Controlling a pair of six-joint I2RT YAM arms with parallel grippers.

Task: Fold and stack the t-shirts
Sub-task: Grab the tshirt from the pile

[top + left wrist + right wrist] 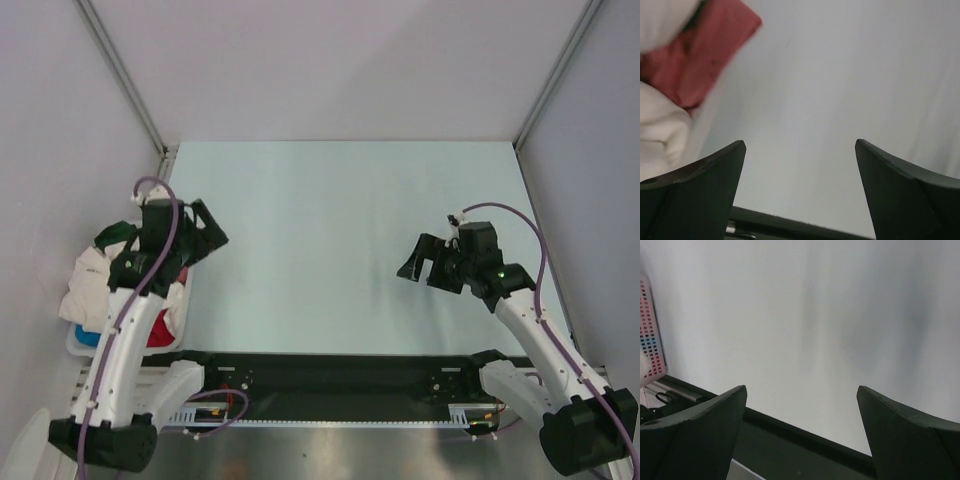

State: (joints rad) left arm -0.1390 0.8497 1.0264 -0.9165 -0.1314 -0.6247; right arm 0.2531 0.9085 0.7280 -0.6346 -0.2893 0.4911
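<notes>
The robot's left gripper should next move to the cream-white t-shirt's raised fold (104, 264), just below the dark green sleeve in the white basket, and close there.
The t-shirts lie heaped in a white basket (72, 345) at the table's left edge. A cream-white one with dark green sleeves (95, 280) is on top, with red (160, 328) and blue (88, 336) cloth under it. My left gripper (203, 237) is open and empty, just right of the heap above the table. The left wrist view shows red cloth (695, 55) and cream cloth (660, 130) at its left, beyond the open left gripper (800, 145). My right gripper (424, 262) is open and empty over the right half of the table; it also shows in the right wrist view (801, 387).
The pale table top (330, 220) is bounded by grey walls at the back and both sides. A black rail (330, 370) runs along the near edge between the arm bases. The perforated basket wall (650, 335) shows at the left of the right wrist view.
</notes>
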